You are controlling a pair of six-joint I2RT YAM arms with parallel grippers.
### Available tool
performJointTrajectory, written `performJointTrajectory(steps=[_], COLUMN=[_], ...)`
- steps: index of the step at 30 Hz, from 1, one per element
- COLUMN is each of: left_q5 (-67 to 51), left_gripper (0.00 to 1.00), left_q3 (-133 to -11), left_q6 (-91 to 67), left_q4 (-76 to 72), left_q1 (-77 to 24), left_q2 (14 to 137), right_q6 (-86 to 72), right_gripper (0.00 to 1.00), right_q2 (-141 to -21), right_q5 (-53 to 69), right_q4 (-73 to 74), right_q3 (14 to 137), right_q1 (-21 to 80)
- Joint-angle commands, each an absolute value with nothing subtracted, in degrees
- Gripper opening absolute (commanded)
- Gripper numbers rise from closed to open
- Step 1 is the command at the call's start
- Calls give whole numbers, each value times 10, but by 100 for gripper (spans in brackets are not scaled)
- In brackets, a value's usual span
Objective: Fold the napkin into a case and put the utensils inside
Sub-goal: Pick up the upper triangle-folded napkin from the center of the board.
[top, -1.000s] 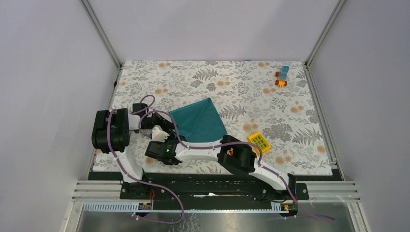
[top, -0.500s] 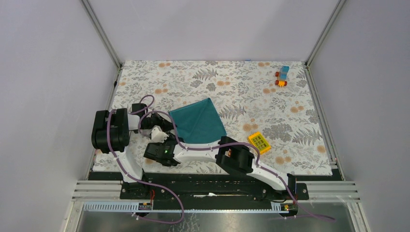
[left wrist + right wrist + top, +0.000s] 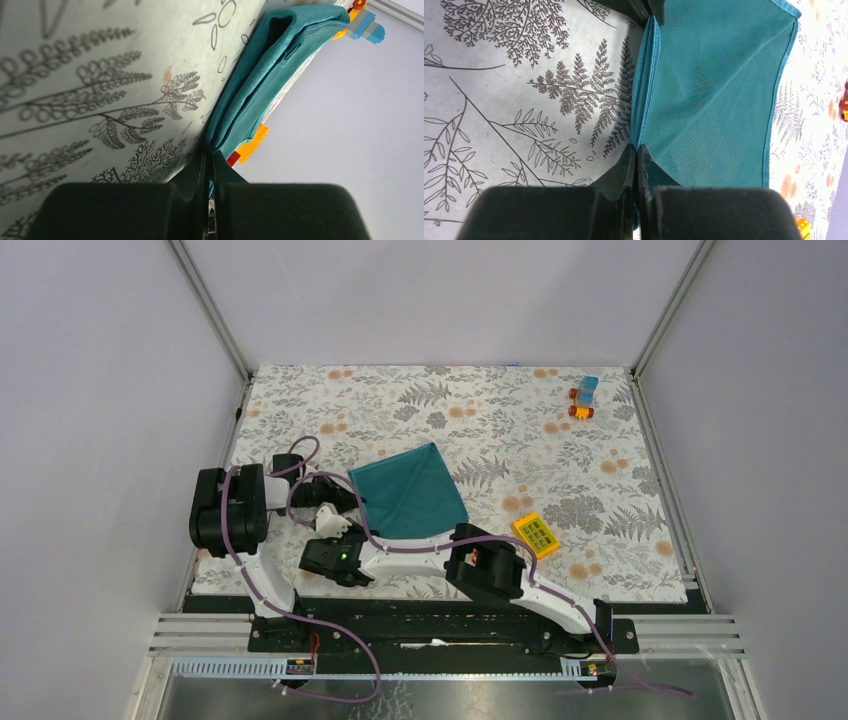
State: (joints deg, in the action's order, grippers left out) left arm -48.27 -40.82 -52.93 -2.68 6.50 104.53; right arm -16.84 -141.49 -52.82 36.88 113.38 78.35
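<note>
I should open my left gripper, which pinches the middle of the teal napkin's edge, and take the napkin's far corner (image 3: 352,474) with it before both grippers move the napkin.
The teal napkin (image 3: 415,490) lies folded in layers on the floral tablecloth, left of centre. My left gripper (image 3: 348,493) is shut on the far end of its left edge. In the left wrist view the stacked layers of the napkin (image 3: 270,75) run away from the left gripper (image 3: 209,155), pinched between the jaws. My right gripper (image 3: 352,524) is shut on the near end of the same edge. The right wrist view has the right gripper (image 3: 636,150) closed on the napkin (image 3: 714,90), with the left gripper (image 3: 644,7) at the top. No case shows and the utensils are out of view.
A yellow gridded block (image 3: 536,534) lies right of the napkin, near the right arm's elbow (image 3: 487,568). A small blue and orange toy (image 3: 584,398) stands at the far right corner. The floral tablecloth (image 3: 600,470) ends at metal rails along the near side.
The right gripper has closed on the napkin's left edge, and its wrist has shifted slightly left. The left gripper stays shut on the same edge.
</note>
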Motion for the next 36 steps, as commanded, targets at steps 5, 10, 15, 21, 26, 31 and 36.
performJointTrajectory(steps=[5,10,15,21,26,31,36], left_q5=[-413,-407,-410,-405,-394,-372,-356], left_gripper=[27,51,78,83,74,56,49], left_q3=[-422,-417,-345,-329,-328,-341,-352], left_q6=[-476,-483,-541,-560,-568,-569,-567], left_q4=[-1,-19,-116,-159,-186,-187,-184], left_q1=[69,72,85,86,83,81,81], left_q2=[1024,1018,975,985,1006,1021,1023], right_q6=[-153,-142,-153,-159,-161,-167,-166], right_gripper=[0,0,0,0,0,0,0], right_q2=[-1330,-1260,-1209,-1176,-1167,-1155,-1143], right_q5=[-490,-391,-322,-285,-279,-279,-273], right_q4=[324,243,195,174,172,170,165], right_q3=[1078,994,934,902,902,900,895], right_q1=[784,758,733,711,704,702,697])
